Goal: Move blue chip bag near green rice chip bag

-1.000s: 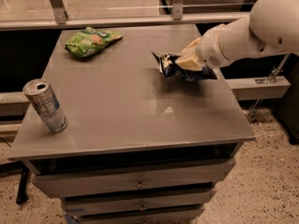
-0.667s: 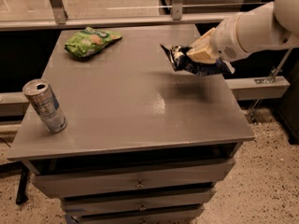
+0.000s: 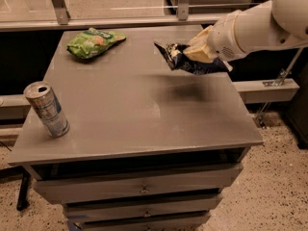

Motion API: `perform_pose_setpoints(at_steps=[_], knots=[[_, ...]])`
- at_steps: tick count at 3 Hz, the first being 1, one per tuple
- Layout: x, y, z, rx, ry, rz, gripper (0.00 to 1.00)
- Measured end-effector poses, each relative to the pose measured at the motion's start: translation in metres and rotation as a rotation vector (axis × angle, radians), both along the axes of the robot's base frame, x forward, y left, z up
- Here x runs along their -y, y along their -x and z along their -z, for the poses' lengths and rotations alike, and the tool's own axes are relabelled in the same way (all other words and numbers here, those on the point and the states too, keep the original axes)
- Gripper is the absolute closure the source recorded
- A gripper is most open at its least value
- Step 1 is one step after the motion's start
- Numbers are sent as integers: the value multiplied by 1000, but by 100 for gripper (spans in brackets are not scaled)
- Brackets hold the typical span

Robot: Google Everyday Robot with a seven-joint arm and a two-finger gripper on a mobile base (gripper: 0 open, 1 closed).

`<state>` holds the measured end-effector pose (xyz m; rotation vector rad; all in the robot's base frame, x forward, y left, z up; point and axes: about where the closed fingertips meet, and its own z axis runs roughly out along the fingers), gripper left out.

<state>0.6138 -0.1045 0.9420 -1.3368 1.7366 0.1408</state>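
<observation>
Next, my gripper lets go of the blue chip bag against the arm-side end of the green rice chip bag (image 3: 126, 42).
The blue chip bag (image 3: 179, 60) hangs in the air above the right rear part of the grey table (image 3: 130, 119), with its shadow on the top below it. My gripper (image 3: 201, 48) is shut on the bag's upper middle, and the white arm reaches in from the upper right. The green rice chip bag (image 3: 94, 41) lies flat at the table's rear left, well apart from the blue bag.
A silver-blue drink can (image 3: 47, 109) stands upright near the table's front left edge. Drawers (image 3: 144, 189) sit under the tabletop. A rail and glass partition (image 3: 120, 13) run behind the table. The speckled floor (image 3: 279, 177) shows to the right.
The gripper has raised the blue chip bag a little higher above the table. The green bag and the can have not moved.
</observation>
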Motion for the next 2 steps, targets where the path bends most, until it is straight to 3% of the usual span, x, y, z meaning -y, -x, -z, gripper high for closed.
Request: perform_pose_setpoints(at_steps=[2], knots=[[-88,-67,-9,188,-21,-106,100]])
